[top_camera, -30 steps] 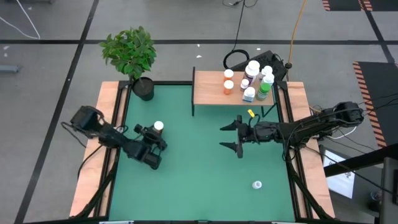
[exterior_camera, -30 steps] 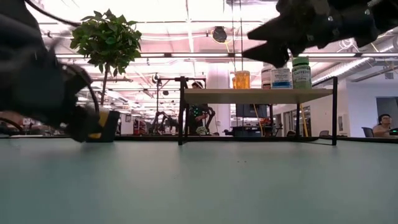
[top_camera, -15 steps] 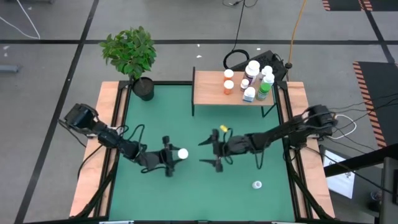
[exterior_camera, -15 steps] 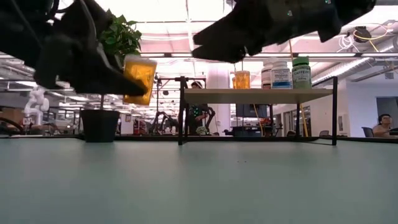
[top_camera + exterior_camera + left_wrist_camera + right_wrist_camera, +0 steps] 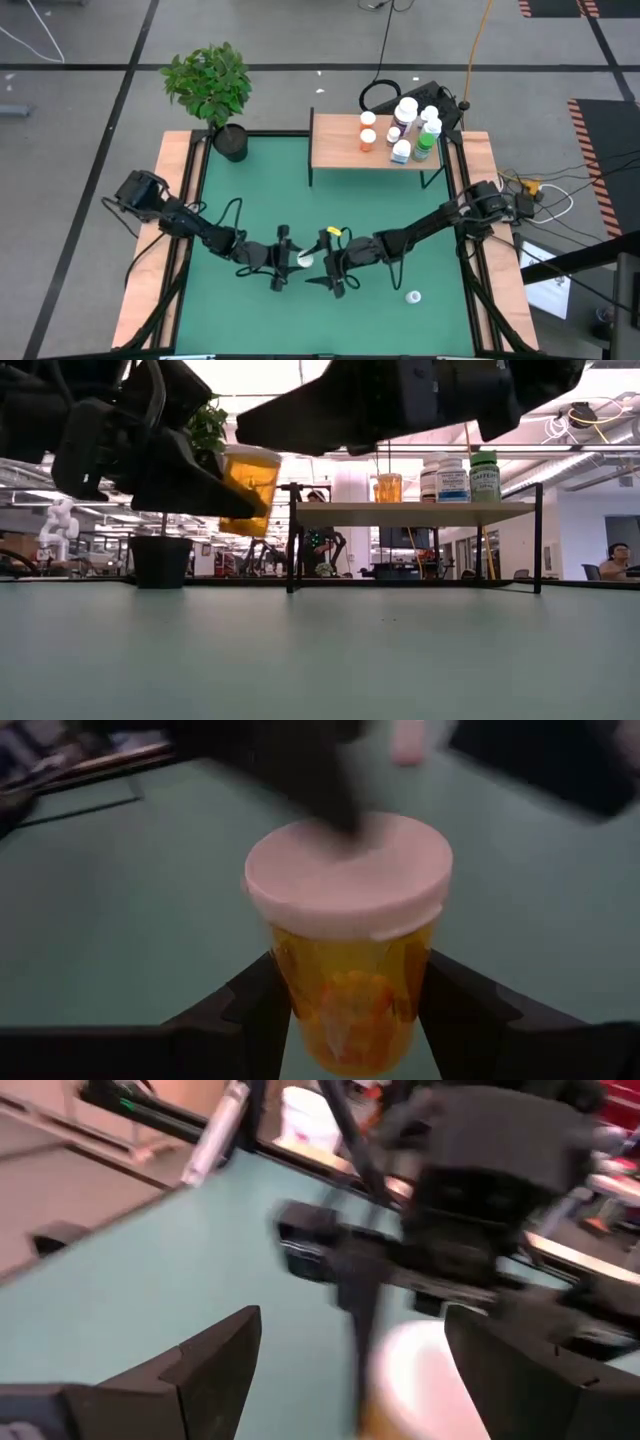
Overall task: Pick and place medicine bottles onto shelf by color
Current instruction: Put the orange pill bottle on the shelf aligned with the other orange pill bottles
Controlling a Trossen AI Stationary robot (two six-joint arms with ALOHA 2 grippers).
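Observation:
The robot's left gripper will release the amber-orange bottle, now near the table's middle, between the fingers of my right gripper (image 5: 313, 263) (image 5: 350, 880), above the green table.
My left gripper (image 5: 291, 260) is near the table's middle, toward the near edge. It is shut on an amber-orange bottle (image 5: 248, 488) with a white cap (image 5: 347, 870). My right gripper (image 5: 323, 265) is open and faces it from the right. Its fingers stand on either side of the cap (image 5: 420, 1370), and one blurred finger crosses the cap in the left wrist view; I cannot tell whether it touches. The light-wood shelf (image 5: 340, 150) at the far edge bears several bottles (image 5: 405, 128). One white bottle (image 5: 413, 297) lies on the table at the near right. My left gripper pinches the amber bottle's body (image 5: 300, 990) just below the cap, between its two fingers (image 5: 250, 1010). The fingers come about level from the table's left. The bottle is roughly upright, cap up, lifted clear of the table.
A potted plant (image 5: 210, 85) stands at the far left corner. Light wooden rails (image 5: 172, 200) edge the green table on both sides. Green table shows between the grippers and the shelf (image 5: 410, 513).
My left gripper has carried the amber bottle up off the table, toward the right and the near edge. My right gripper has swept from the right middle toward the left and near edge, staying open, and now meets the bottle.

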